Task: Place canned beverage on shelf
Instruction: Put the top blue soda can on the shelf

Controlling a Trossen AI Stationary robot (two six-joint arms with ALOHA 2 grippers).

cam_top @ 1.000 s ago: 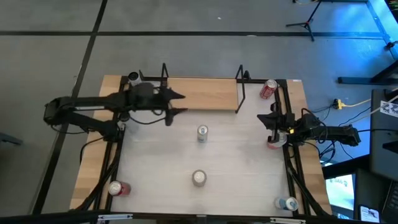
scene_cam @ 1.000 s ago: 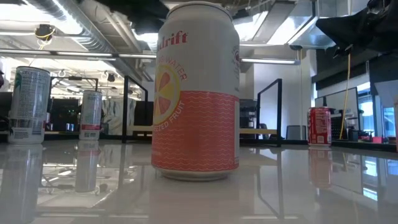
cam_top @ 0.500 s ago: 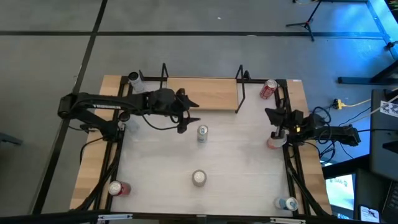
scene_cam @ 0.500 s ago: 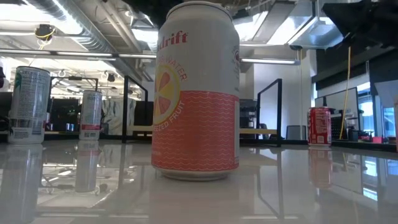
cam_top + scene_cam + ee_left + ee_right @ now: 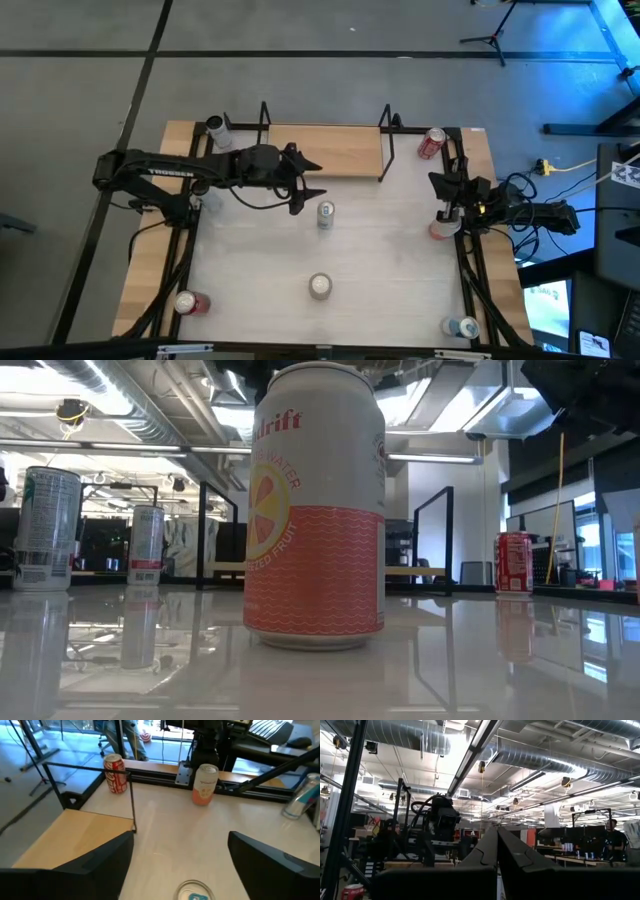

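The robot's left gripper should close on the upper sides (image 5: 326, 212) (image 5: 194, 894) of the can with the silver top and blue pull tab, which stands in front of the shelf.
The shelf (image 5: 335, 152), a light-wood board in a black frame with upright end loops, lies at the table's far edge with no can on it; its right end shows in the left wrist view (image 5: 75, 840). A can with a blue-and-white top (image 5: 325, 213) stands upright on the white tabletop just in front of the shelf. My left gripper (image 5: 318, 180) is open and hovers just left and far of this can. The can's top (image 5: 192, 891) shows low between the fingers. My right gripper (image 5: 442, 185) is shut and empty at the table's right edge, beside a peach can (image 5: 440, 228).
Other cans stand about: a peach-and-white one (image 5: 319, 286) at the near middle, filling the low view (image 5: 315, 510); a red one (image 5: 432, 142) at the far right; a silver one (image 5: 215, 127) at the far left; a red (image 5: 190, 303) and a blue one (image 5: 462, 327) at the near corners.
My left gripper has moved from above the shelf's left part toward the table's right and near edges. It now stands close to the blue-and-white can and has stayed open. My right gripper has shifted slightly at the right edge. No can has moved.
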